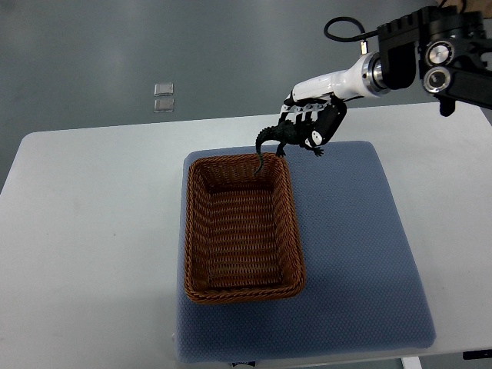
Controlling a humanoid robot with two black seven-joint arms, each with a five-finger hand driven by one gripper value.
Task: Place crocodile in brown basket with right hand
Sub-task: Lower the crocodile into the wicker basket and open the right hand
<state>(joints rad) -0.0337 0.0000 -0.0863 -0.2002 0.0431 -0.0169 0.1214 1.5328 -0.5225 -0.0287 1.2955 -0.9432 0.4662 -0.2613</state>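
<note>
The robot's right gripper will release the crocodile in the far half of the brown basket [234, 208].
A dark toy crocodile [288, 136] hangs in the air, held by my right hand [314, 117], whose black-and-white fingers are curled round its body. The crocodile's tail curves down toward the far rim of the brown wicker basket [194, 231], its tip just over that rim's inner edge. The basket is rectangular and holds nothing visible inside. My right arm enters from the upper right edge. No left arm or hand shows.
The basket stands on a blue-grey pad [361, 254] that lies on a white table [84, 231]. Two small clear squares [163, 98] lie on the grey floor beyond the table's far edge.
</note>
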